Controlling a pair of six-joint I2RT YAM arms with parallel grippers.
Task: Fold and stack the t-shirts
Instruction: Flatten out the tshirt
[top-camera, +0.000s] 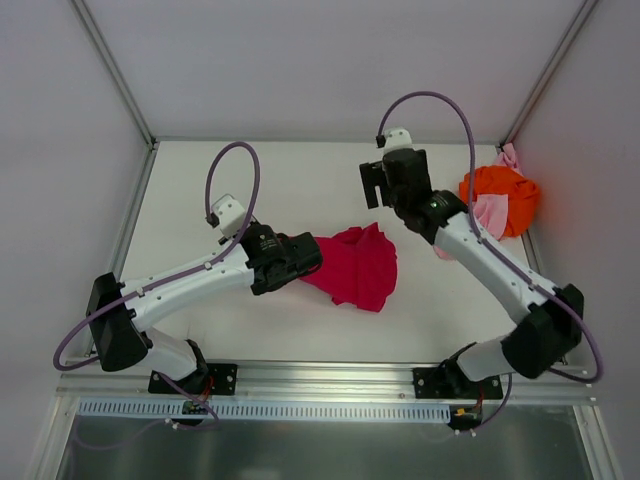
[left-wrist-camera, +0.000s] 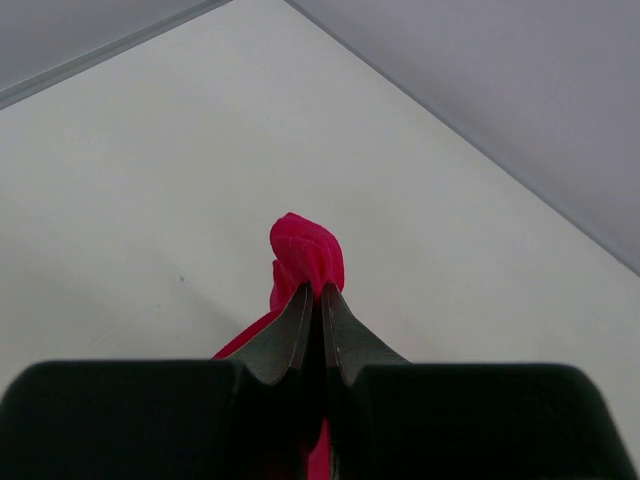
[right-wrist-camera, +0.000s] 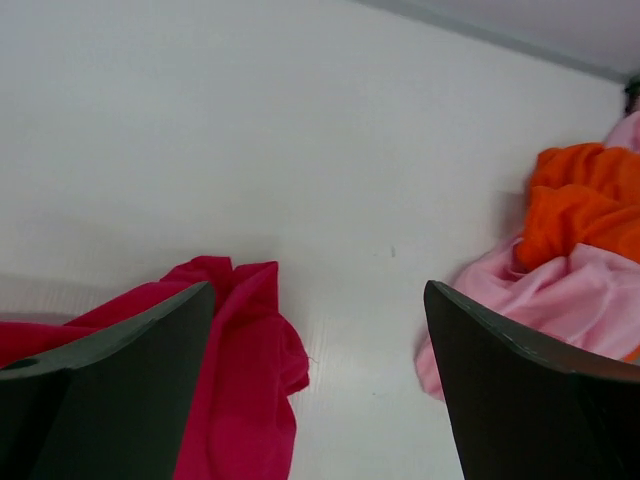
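I will next use my right gripper to grab the crimson t-shirt by the small fold (top-camera: 371, 234) (right-wrist-camera: 240, 302) at its far corner, on the side toward the pink t-shirt.
The crimson t-shirt (top-camera: 358, 268) lies crumpled at the middle of the table. My left gripper (top-camera: 308, 262) is shut on its left edge, and in the left wrist view a bunch of the crimson cloth (left-wrist-camera: 306, 250) sticks out past the closed fingertips of that gripper (left-wrist-camera: 320, 292). My right gripper (top-camera: 372, 188) hangs open just behind the shirt with nothing between its fingers. In the right wrist view the gripper (right-wrist-camera: 318, 292) straddles bare table, with the crimson t-shirt (right-wrist-camera: 250, 360) at its left finger. The orange t-shirt (top-camera: 502, 192) and the pink t-shirt (top-camera: 490, 214) lie heaped at the back right.
The orange t-shirt (right-wrist-camera: 585, 200) rests on the pink one (right-wrist-camera: 560, 300), close to my right finger. White walls close the table (top-camera: 250, 180) on the left, back and right. A metal rail (top-camera: 320, 408) runs along the near edge.
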